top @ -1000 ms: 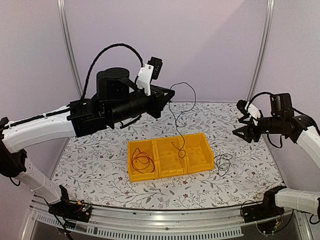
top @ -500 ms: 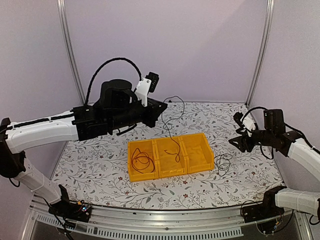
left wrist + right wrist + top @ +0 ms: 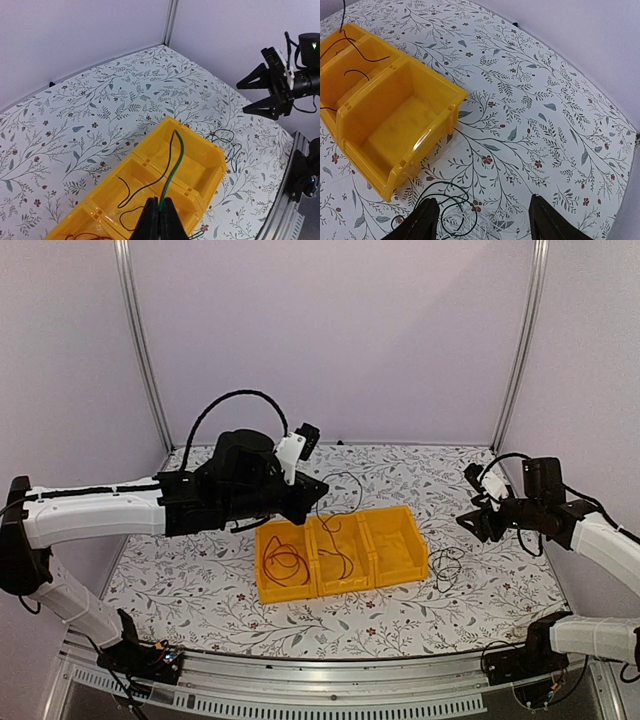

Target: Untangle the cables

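Next, I close my right gripper on the crossing loops (image 3: 452, 559) (image 3: 464, 201) of the black cable, which lies tangled with the white cable beside the empty compartment of the bin.
My left gripper (image 3: 316, 490) (image 3: 160, 201) is shut on a thin green cable (image 3: 173, 167) above the yellow three-compartment bin (image 3: 390, 582) (image 3: 218, 159). The cable arcs up and its dark free end droops into the middle compartment (image 3: 343, 545). A red cable (image 3: 284, 562) lies coiled in the left compartment. A black cable (image 3: 445, 565) (image 3: 451, 200) and a white cable (image 3: 495, 231) lie tangled on the table right of the bin. My right gripper (image 3: 473, 504) (image 3: 482, 216) hangs open just above that tangle, holding nothing.
The bin's right compartment (image 3: 400, 130) has nothing in it. The floral tablecloth (image 3: 200, 570) covers the table, with purple walls behind and metal posts (image 3: 140, 350) at the back corners. A metal rail (image 3: 330, 680) runs along the near edge.
My left arm has come down and toward the bin with the green cable, whose loop now sags into the middle compartment. My right arm has dropped a little toward the tangle.
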### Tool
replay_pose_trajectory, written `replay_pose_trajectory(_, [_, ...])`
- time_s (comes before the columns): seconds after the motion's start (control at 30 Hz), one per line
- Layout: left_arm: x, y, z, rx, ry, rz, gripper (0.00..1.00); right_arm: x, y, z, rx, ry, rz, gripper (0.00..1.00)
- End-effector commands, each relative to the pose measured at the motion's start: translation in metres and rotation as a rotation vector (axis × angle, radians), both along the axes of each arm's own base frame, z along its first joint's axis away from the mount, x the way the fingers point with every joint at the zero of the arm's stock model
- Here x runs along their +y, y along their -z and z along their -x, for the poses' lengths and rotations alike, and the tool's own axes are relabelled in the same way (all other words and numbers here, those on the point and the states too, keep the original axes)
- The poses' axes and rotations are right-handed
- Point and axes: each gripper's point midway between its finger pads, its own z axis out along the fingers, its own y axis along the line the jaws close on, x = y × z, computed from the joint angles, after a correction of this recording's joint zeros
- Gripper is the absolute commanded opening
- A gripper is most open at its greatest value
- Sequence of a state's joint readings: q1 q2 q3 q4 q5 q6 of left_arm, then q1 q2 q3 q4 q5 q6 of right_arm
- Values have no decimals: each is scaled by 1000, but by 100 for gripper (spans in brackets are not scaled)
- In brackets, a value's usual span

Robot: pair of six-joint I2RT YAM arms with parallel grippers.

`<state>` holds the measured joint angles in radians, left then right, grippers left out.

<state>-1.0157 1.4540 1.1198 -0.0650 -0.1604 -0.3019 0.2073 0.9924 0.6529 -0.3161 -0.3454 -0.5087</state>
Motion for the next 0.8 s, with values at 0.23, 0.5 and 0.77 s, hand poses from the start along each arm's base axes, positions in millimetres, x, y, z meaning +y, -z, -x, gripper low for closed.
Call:
replay_pose_trajectory(0.23, [-2, 70, -14, 117, 7, -70, 0, -2, 8, -3, 17, 15, 4, 66])
replay_pose_trajectory(0.5, [0, 106, -39, 142, -67, -126, 0, -1, 13, -3, 38, 8, 6, 65])
replay_pose_trajectory(0.77, [11, 127, -61, 107, -161, -283, 0, 0, 15, -2, 49, 3, 5, 65])
